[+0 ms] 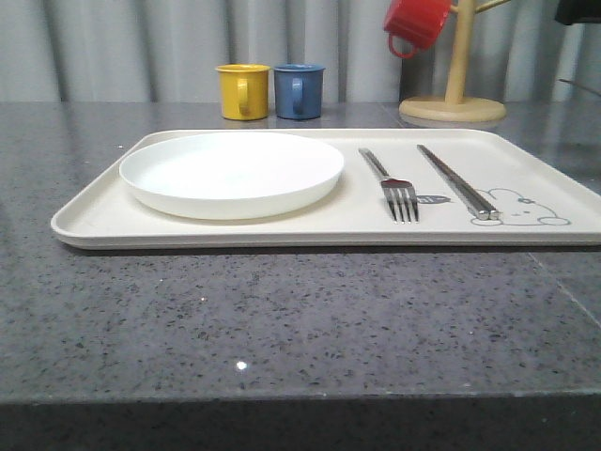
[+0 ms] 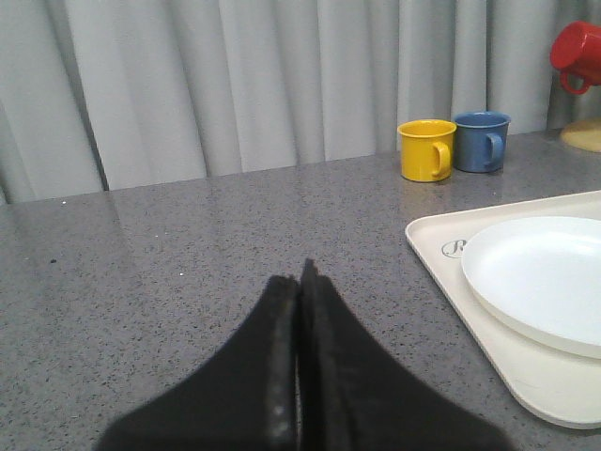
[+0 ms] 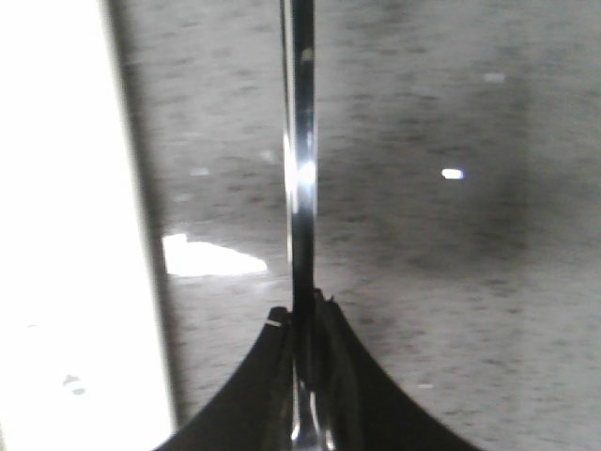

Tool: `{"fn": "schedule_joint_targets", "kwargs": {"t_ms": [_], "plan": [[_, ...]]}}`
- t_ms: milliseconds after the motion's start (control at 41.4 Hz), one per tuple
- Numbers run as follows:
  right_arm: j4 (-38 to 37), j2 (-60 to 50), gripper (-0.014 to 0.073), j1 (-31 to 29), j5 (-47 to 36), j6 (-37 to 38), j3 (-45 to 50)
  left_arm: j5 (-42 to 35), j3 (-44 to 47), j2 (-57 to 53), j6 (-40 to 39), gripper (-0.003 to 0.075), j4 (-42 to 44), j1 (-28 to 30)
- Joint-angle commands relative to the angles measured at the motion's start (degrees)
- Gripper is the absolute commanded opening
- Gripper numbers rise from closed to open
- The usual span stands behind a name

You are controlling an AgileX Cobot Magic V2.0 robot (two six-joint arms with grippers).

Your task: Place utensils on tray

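Note:
My right gripper will set the spoon down on the cream tray (image 1: 531, 178), in the space between the metal chopsticks and the side rim of the tray.
The cream tray (image 1: 94, 221) lies across the grey table. On it are the white plate (image 1: 232, 172) at the left, a silver fork (image 1: 394, 188) and a pair of metal chopsticks (image 1: 457, 181) at the right, beside the rabbit drawing. My left gripper (image 2: 300, 277) is shut on nothing and hovers over bare table left of the tray (image 2: 451, 272) and plate (image 2: 540, 282). My right gripper (image 3: 300, 308) is shut on a slim shiny metal handle (image 3: 300, 169), which looks like the spoon's. Its bowl is out of view. It hangs over grey table beside a bright white edge (image 3: 56, 235).
A yellow mug (image 1: 243, 91) and a blue mug (image 1: 299, 90) stand behind the tray. A red mug (image 1: 416, 23) hangs on a wooden mug tree (image 1: 454, 94) at the back right. Grey curtains close off the back. Bare table lies in front of the tray.

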Motion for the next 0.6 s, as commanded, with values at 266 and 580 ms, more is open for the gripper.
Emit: {"fn": "schedule_joint_targets", "kwargs": {"t_ms": [266,580], "plan": [[0.9,-3.3,-0.0027,9.0,6.0,4.8,-1.8,-4.7,-1.6,0.6,-0.6,-0.0019,-0.4,0.0],[2.3,-2.0,-0.0027,9.4,6.0,6.1,-1.7,-4.7,-1.6,0.6,-0.6,-0.0019,-0.4,0.0]]}}
